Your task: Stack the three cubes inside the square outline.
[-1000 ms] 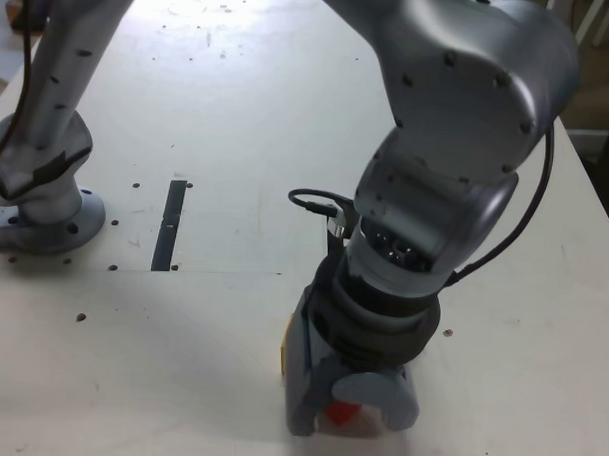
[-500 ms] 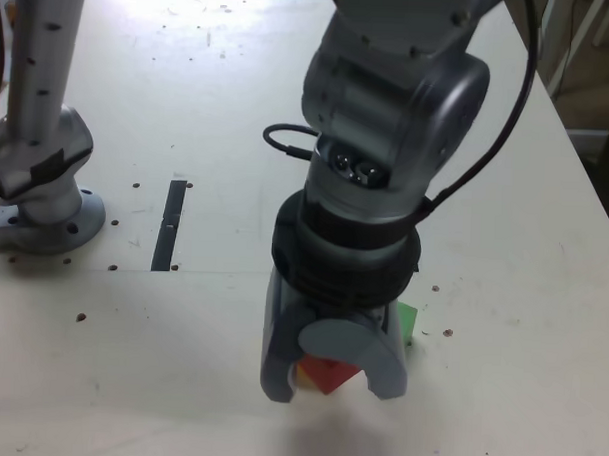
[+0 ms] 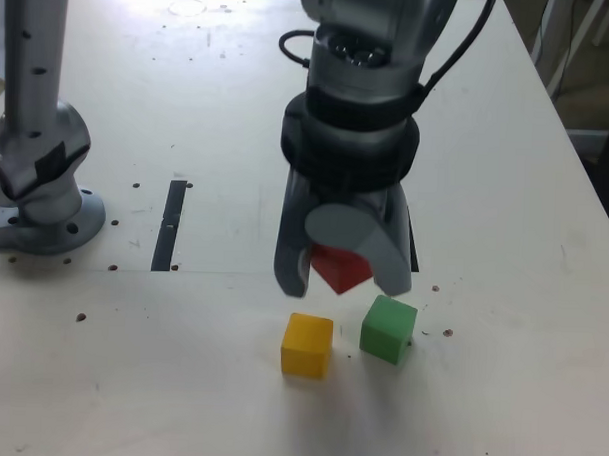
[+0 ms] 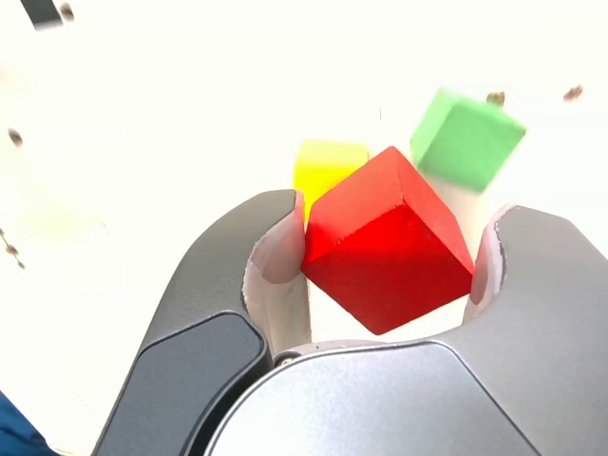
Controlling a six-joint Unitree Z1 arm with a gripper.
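Observation:
Next, I release the red cube inside the square outline (image 3: 370,237), near its edge facing the green cube.
My gripper (image 3: 343,281) hangs above the table, shut on the red cube (image 3: 340,267), which sits tilted between the fingers. In the wrist view the red cube (image 4: 389,242) fills the space between the pads of the gripper (image 4: 399,214). The yellow cube (image 3: 307,345) and the green cube (image 3: 388,329) rest side by side on the table just in front of and below the gripper; they appear past the red one as yellow cube (image 4: 328,166) and green cube (image 4: 467,135). A short black edge (image 3: 413,247), seemingly part of the square outline, shows beside the gripper; the rest is hidden behind it.
A narrow black strip (image 3: 170,223) lies on the white table (image 3: 499,395) toward the exterior view's left. The arm's base (image 3: 40,214) stands at the far left. The table's right edge runs down the exterior view's right side.
The gripper has risen and moved away from the table's front edge with the red cube in it. The yellow and green cubes, hidden or half-hidden before, now show in full.

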